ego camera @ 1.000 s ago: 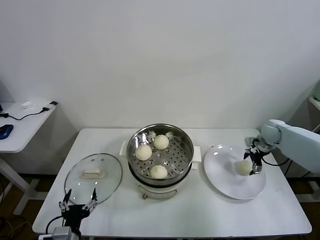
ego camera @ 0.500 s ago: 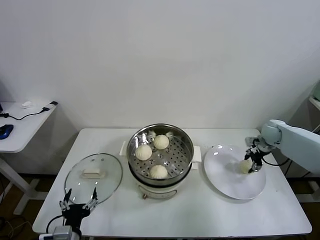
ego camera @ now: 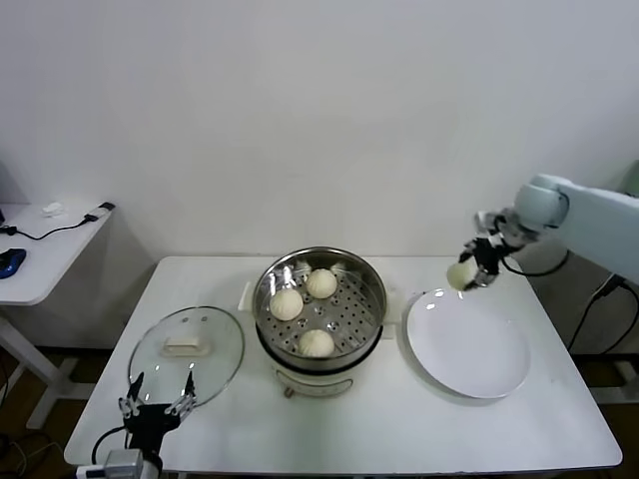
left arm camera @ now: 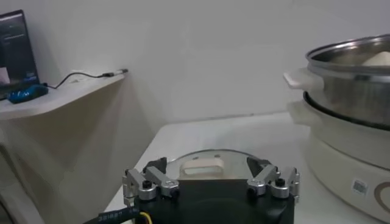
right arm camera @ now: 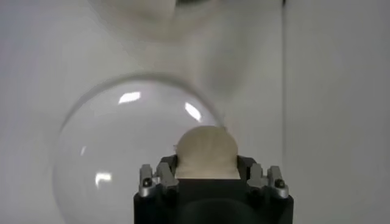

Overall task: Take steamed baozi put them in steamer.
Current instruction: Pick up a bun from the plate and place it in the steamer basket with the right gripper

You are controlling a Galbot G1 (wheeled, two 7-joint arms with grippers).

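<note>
I should use my right gripper to set the baozi down and release it on the bare steamer's bottom nearest the white plate (ego camera: 354, 304). The baozi is still above the plate's far edge.
The steel steamer (ego camera: 371, 279) stands on its white cooker base at the table's middle, with three cream-white baozi inside (ego camera: 321, 282) (ego camera: 287, 303) (ego camera: 317, 342). My right gripper (ego camera: 469, 271) is shut on another baozi (ego camera: 460, 274) and holds it in the air above the far edge of the white plate (ego camera: 469, 349). In the right wrist view that baozi (right arm camera: 206, 152) sits between the fingers (right arm camera: 167, 167), with the plate (right arm camera: 116, 158) below. My left gripper (ego camera: 157, 403) is parked open at the table's near left edge, by the glass lid (ego camera: 187, 353).
The glass lid (left arm camera: 210, 165) with a white handle lies flat at the left of the steamer (left arm camera: 350, 79). A side table (ego camera: 45, 249) with cables stands at the far left. The wall is close behind the table.
My right gripper closed on the baozi on the plate, then lifted it up and towards the steamer. The plate is now bare. The left arm has not moved.
</note>
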